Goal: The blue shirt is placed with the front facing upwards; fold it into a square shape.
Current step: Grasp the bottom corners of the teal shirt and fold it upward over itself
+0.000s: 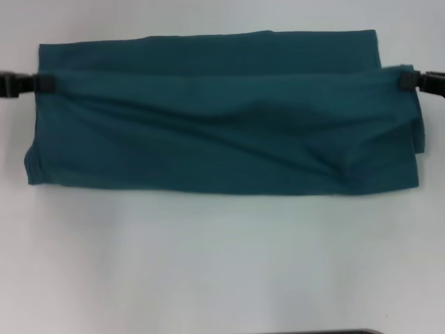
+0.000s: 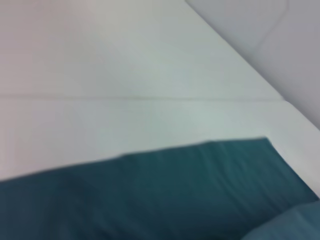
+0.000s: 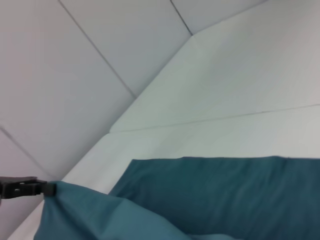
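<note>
My left gripper has the blue shirt's bottom corner. It will let go of it just past the lower layer's far corner (image 1: 60,30) on its side.
The blue shirt (image 1: 222,125) lies across the far half of the white table as a wide, plain teal band with no print showing. My left gripper (image 1: 46,83) is shut on the shirt's left edge. My right gripper (image 1: 405,81) is shut on its right edge. Between them a top layer of cloth stretches across and drapes toward me over a flat lower layer. The left wrist view shows the flat shirt (image 2: 165,195) with a raised fold at the lower right. In the right wrist view the left gripper (image 3: 47,188) pinches a raised corner of the shirt (image 3: 225,195).
The bare white table (image 1: 222,264) stretches from the shirt toward me. Grey wall panels (image 3: 75,75) rise just behind the table's far edge. A dark strip (image 1: 320,332) shows at the picture's lower edge in the head view.
</note>
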`<state>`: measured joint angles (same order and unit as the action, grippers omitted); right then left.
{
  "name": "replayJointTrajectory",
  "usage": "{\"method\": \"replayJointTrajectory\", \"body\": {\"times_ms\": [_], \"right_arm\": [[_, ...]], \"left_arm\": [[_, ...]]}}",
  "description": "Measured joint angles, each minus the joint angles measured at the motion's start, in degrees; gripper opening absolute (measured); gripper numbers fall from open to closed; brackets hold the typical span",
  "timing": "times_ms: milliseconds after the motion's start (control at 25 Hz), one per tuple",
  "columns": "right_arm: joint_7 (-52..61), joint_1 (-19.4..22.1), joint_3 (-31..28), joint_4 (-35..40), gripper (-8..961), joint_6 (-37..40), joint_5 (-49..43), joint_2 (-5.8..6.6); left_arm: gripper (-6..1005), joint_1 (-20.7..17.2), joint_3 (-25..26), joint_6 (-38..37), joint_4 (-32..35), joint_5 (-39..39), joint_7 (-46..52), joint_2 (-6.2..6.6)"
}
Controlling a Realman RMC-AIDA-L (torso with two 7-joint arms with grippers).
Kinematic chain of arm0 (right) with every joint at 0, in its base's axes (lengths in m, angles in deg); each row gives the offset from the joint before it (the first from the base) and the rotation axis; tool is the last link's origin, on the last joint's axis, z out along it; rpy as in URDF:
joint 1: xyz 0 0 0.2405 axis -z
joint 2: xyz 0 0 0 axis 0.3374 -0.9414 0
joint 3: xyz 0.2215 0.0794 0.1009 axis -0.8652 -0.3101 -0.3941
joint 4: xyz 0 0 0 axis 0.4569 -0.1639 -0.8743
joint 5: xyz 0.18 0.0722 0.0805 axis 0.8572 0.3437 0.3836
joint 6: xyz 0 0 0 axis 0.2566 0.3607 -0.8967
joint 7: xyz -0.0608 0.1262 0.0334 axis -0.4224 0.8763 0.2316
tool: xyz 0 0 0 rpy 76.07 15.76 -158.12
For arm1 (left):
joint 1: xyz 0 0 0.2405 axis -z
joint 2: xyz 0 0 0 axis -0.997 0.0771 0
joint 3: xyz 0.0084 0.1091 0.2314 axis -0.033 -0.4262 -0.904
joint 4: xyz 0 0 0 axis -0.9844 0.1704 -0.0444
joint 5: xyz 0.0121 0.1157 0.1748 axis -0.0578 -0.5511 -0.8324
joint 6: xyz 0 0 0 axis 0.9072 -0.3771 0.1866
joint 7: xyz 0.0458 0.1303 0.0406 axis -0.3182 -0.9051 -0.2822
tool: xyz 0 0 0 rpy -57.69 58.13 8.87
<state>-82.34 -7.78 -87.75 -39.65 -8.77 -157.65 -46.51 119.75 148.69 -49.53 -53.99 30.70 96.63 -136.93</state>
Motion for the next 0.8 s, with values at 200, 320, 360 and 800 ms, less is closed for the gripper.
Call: {"method": "replayJointTrajectory", "body": {"times_ms": [200,320,360,800], "right_arm": [[1.03,-2.52,1.68,1.75,104,7.20,-0.06,-1.04],[1.22,-3.61,3.72,3.72,105,13.07,0.04,-1.32],[1.24,-3.91,4.35,4.32,105,14.86,0.11,-1.40],[1.04,-8.44,9.79,9.64,108,31.00,-0.16,-1.48]], "left_arm": [[6,2.54,-0.63,6.93,1.48,0.21,0.73,-0.70],[6,3.98,-1.73,11.45,3.75,0.07,0.74,-0.98],[6,4.31,-2.26,13.14,4.28,0.06,0.75,-1.13],[6,7.26,-6.55,28.63,8.76,0.03,0.77,-2.29]]}}
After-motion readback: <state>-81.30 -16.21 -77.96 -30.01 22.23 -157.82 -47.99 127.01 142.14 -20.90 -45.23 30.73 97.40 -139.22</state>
